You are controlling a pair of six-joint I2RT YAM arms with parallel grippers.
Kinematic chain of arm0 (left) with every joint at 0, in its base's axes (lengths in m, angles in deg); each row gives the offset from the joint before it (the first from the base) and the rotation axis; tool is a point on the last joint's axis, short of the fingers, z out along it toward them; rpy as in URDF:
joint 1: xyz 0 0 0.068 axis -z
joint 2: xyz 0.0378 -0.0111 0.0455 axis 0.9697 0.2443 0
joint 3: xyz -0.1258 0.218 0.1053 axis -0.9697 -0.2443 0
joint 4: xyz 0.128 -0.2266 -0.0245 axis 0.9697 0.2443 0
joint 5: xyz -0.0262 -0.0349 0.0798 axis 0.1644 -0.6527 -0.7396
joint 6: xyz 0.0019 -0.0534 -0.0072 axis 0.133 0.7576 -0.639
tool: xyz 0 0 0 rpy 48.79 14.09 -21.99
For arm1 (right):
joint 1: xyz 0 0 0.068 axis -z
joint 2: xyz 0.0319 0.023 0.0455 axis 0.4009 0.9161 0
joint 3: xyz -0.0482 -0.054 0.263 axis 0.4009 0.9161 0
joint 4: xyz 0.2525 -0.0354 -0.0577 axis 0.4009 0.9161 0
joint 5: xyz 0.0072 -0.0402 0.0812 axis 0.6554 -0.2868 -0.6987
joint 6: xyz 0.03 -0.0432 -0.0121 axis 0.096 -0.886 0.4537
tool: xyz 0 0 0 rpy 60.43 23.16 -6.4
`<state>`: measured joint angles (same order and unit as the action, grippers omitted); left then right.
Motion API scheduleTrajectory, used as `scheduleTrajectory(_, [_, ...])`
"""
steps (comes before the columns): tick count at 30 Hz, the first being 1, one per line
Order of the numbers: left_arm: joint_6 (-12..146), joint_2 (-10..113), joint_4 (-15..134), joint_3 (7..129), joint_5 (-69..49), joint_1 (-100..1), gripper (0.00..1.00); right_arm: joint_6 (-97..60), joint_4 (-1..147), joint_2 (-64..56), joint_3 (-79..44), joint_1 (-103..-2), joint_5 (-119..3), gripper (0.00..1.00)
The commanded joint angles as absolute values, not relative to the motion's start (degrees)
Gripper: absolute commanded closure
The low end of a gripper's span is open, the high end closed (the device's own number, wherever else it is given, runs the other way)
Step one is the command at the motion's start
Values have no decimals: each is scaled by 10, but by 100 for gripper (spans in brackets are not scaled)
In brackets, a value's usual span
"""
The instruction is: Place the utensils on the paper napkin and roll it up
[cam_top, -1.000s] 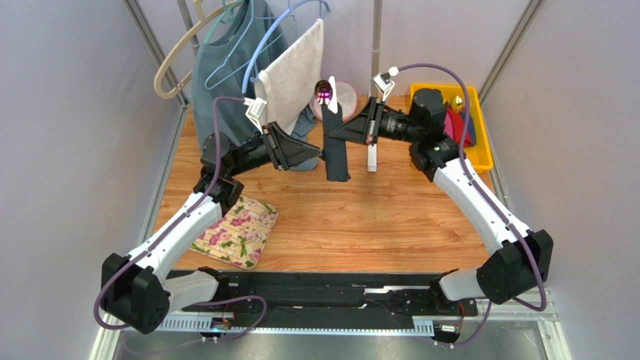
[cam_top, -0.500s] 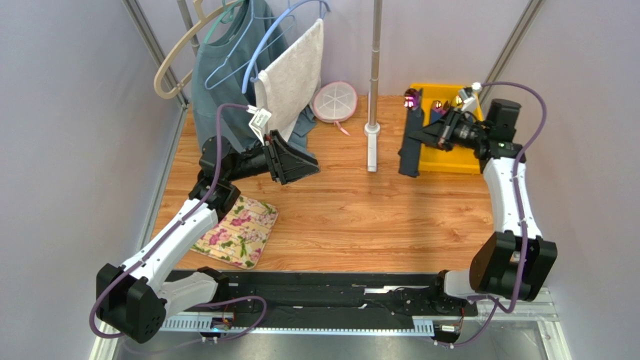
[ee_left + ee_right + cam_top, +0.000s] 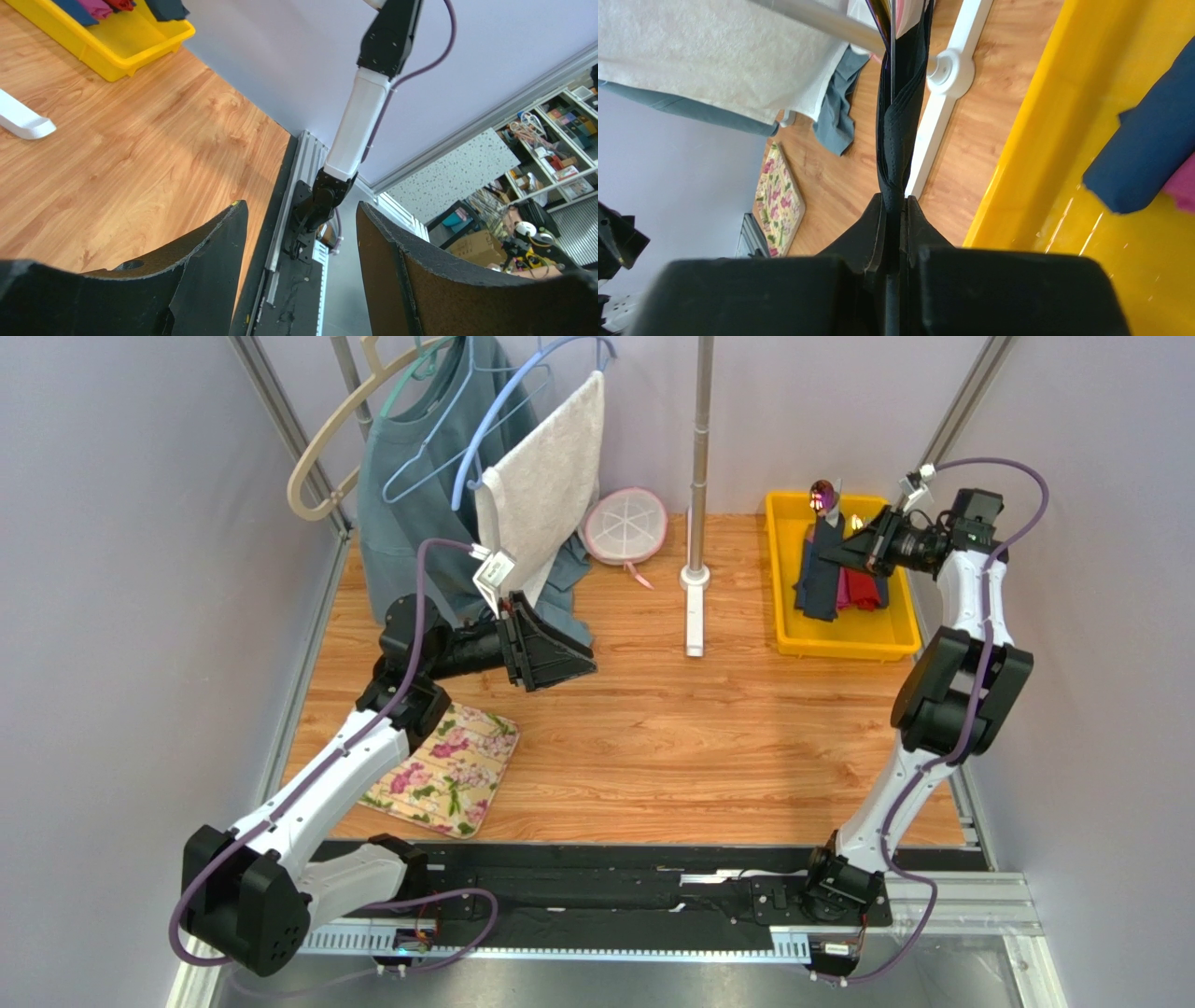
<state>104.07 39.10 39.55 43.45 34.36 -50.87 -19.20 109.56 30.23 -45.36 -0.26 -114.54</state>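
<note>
The robot's right gripper needs to put the black napkin roll down beside the blue rolled napkin (image 3: 793,585) (image 3: 1094,134), along the yellow bin's side by the rack post.
The black paper napkin (image 3: 817,577) is rolled into a slim bundle round the utensils. A spoon's shiny purple-pink bowl (image 3: 825,496) sticks out of its top. My right gripper (image 3: 859,553) is shut on the bundle and holds it level in the air over the yellow bin (image 3: 842,650). In the right wrist view the roll (image 3: 899,126) runs up from between the closed fingers of that gripper (image 3: 896,203). My left gripper (image 3: 582,655) hovers open and empty above the table's left half, beyond the floral mat (image 3: 442,767). Nothing lies between its fingers (image 3: 302,210).
The bin (image 3: 1032,175) holds a blue rolled napkin (image 3: 1144,154) and red and pink ones (image 3: 859,588). A rack post on a white foot (image 3: 693,609) stands at the back centre. Hung garments and a towel (image 3: 540,476) fill the back left, with a pink-rimmed round mesh laundry bag (image 3: 626,525) beside them.
My right arm swung from the table's back centre to the right, carrying the rolled napkin over the yellow bin. The left gripper opened and shifted slightly.
</note>
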Motion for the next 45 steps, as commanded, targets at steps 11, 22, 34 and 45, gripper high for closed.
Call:
scheduleTrajectory(11, [1046, 409, 369, 421, 350, -509, 34, -169, 999, 487, -625, -11, -1175, 100])
scheduleTrajectory(22, [1056, 414, 368, 406, 336, -509, 34, -142, 949, 566, -685, -39, -1158, 100])
scheduleTrajectory(34, [1060, 435, 359, 410, 331, -509, 34, -148, 940, 596, -707, -44, -1152, 100])
scheduleTrajectory(45, [1068, 443, 362, 408, 324, -510, 34, -147, 929, 620, -719, -43, -1139, 100])
